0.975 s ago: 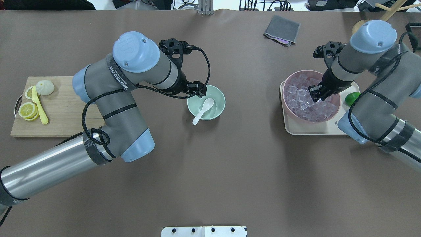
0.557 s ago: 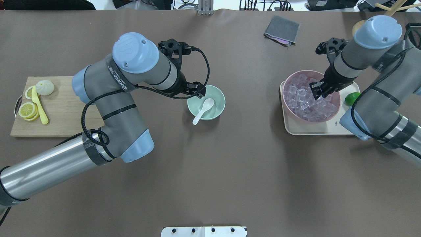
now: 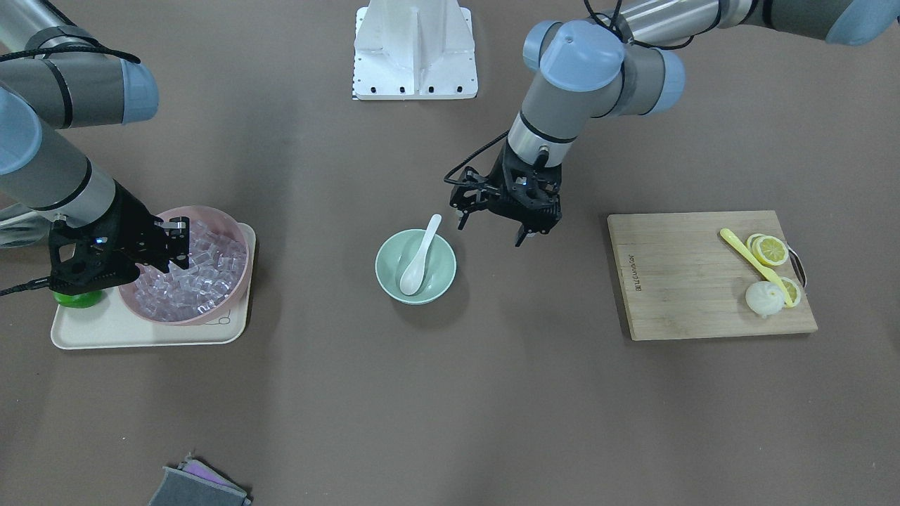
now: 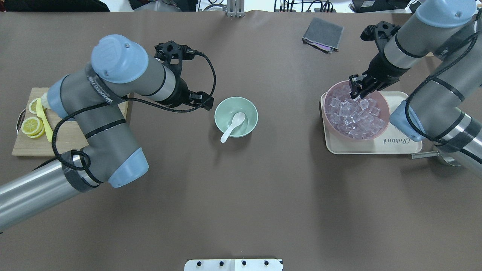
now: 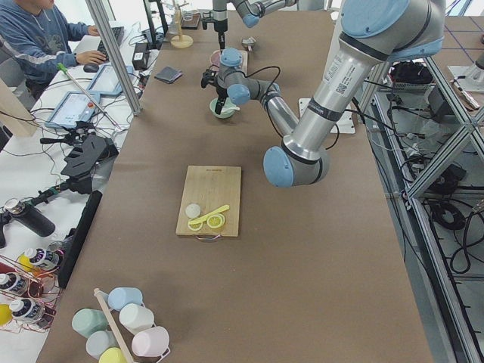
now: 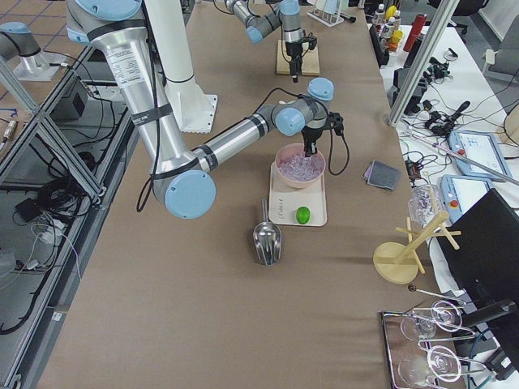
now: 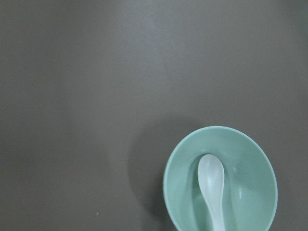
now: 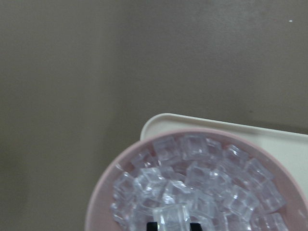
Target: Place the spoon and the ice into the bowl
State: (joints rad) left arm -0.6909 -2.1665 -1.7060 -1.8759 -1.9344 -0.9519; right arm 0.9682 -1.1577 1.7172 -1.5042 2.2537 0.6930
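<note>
The ice cube is in my right gripper. It will let the cube go on the white spoon's wide end inside the mint-green bowl point(image 3: 405, 282).
The white spoon point(image 4: 233, 126) lies in the mint-green bowl point(image 4: 251, 113) with its handle over the near rim; both also show in the left wrist view, the spoon point(image 7: 211, 190) inside the bowl point(image 7: 255, 173). My left gripper point(image 4: 201, 101) is open and empty, just left of the bowl. Clear ice cubes point(image 4: 354, 116) fill a pink bowl point(image 4: 372, 135). My right gripper point(image 4: 357, 90) hangs over that bowl's far rim, shut on one ice cube point(image 8: 172, 216).
The pink bowl stands on a cream tray point(image 4: 365, 148) with a lime point(image 3: 77, 299). A metal scoop point(image 6: 266, 235) lies beside the tray. A wooden board point(image 4: 71, 128) with lemon slices, a bun and a yellow utensil sits far left. A grey cloth point(image 4: 323, 34) lies at the back.
My left arm has pulled back to the left, away from the mint bowl. My right gripper has risen out of the ice heap and moved to the pink bowl's far rim.
</note>
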